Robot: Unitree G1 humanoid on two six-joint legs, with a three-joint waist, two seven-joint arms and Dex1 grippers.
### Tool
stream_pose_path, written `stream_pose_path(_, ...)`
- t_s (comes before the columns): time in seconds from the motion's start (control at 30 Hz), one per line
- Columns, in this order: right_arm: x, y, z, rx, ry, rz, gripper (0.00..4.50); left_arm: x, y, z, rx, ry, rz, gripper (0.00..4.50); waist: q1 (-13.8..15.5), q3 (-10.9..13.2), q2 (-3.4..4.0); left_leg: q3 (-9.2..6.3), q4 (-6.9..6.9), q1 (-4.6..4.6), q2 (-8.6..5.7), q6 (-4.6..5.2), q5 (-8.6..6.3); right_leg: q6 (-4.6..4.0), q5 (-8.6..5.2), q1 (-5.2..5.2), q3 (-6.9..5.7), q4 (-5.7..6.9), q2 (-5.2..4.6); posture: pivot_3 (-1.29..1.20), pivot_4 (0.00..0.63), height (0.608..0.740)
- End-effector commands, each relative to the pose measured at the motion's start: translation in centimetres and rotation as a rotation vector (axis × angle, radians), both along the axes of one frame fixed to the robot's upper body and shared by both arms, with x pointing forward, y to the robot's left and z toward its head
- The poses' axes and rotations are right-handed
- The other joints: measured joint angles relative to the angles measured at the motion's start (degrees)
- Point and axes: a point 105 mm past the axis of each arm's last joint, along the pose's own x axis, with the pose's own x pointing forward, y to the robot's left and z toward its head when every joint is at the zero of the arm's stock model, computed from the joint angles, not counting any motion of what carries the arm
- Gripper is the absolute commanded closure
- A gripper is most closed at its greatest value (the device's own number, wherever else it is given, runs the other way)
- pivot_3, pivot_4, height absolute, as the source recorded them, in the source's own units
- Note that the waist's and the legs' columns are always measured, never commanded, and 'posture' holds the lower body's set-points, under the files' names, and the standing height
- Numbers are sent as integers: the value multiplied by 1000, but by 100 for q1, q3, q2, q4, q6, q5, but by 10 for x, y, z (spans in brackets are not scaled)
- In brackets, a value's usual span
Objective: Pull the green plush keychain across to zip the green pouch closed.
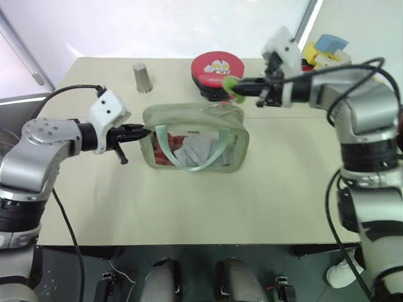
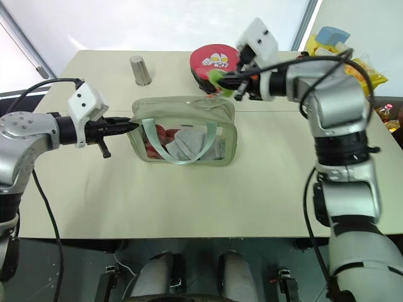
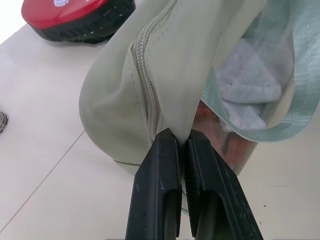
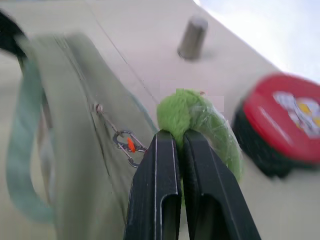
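Observation:
My right gripper will release the green plush keychain, now just above the pouch's top edge, against the green pouch's end opposite my left gripper (image 1: 250,155).
The green pouch (image 1: 195,143) stands in the middle of the table, its clear front panel and mint strap handle (image 1: 189,157) facing me. My left gripper (image 1: 142,132) is shut on the fabric at the pouch's left end; in the left wrist view the fingers (image 3: 157,165) pinch the fabric beside the zipper (image 3: 148,95). At the pouch's right end, just above its top edge, my right gripper (image 1: 244,87) is shut on the green plush keychain (image 1: 230,83). In the right wrist view the fuzzy ring (image 4: 202,120) hangs by a small metal clip (image 4: 127,146) from the zipper line.
A round red case (image 1: 217,68) lies right behind the pouch and the right gripper. A metal cup (image 1: 143,77) stands at the back left. Yellow and blue items (image 1: 327,50) are piled at the back right corner. The table's front half (image 1: 189,207) is bare.

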Motion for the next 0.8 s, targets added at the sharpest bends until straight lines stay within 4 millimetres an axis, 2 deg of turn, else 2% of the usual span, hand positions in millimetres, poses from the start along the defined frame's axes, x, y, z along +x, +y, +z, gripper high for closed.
stream_pose_path(0.03, -8, -22, 15, -57, -94, -88, 4465, 2, 1, 2, -4, -8, 14, 4500, 1, 0, 0, 0, 0, 0, 0, 0, 0, 0, 0, 0, 0, 0, 0, 0, 150, 740)
stream_pose_path(0.2, -4, -62, -1, -181, -120, -242, 4465, 3, -3, -1, -11, 4, 8, 4500, 22, 0, 0, 1, 0, 0, 0, 0, 0, 0, 0, 1, 0, -5, 1, 0, 150, 740)
stream_pose_path(0.27, -3, -74, -18, -245, -106, -276, 4465, 3, -5, -2, -14, 13, 1, 4500, 28, -1, -1, 1, 1, 0, -1, 0, 0, 0, 0, 4, 0, -8, 0, 0, 150, 740)
stream_pose_path(0.33, -1, -78, -37, -264, -80, -288, 4465, 3, -5, -2, -14, 17, 1, 4500, 21, -1, -1, 1, 2, 1, -2, 0, 0, 0, 0, 9, 0, -12, 0, 0, 150, 740)
stream_pose_path(0.43, -1, -68, -70, -204, 1, -268, 4465, 2, -4, -4, -8, 18, 4, 4500, 15, -1, 0, 1, 2, 3, 0, 0, 0, 0, 0, 11, 1, -12, 4, 0, 150, 740)
stream_pose_path(0.5, -3, -54, -99, -143, 77, -247, 4465, 2, -4, -5, -3, 17, 5, 4500, 14, -3, -2, -1, 1, 4, 2, 0, 1, 1, 0, 12, 0, -12, 7, 0, 150, 740)
stream_pose_path(0.63, -10, -29, -140, -78, 178, -208, 4465, 1, -4, -2, -1, 13, 5, 4500, 17, -3, -1, -2, 3, 5, 2, -1, 1, 0, 0, 16, 0, -12, 8, 0, 150, 740)
stream_pose_path(0.73, -13, -20, -157, -85, 199, -185, 4465, 0, -2, -2, 5, 10, 13, 4500, 13, -3, -1, -1, 3, 5, 2, -1, 1, 1, 0, 15, 1, -12, 7, 0, 150, 740)
stream_pose_path(0.8, -13, -21, -164, -118, 192, -174, 4465, 0, 0, -2, 7, 9, 19, 4500, 11, -3, -1, -2, 3, 8, 2, -1, 1, 1, 0, 18, 1, -12, 10, 0, 150, 740)
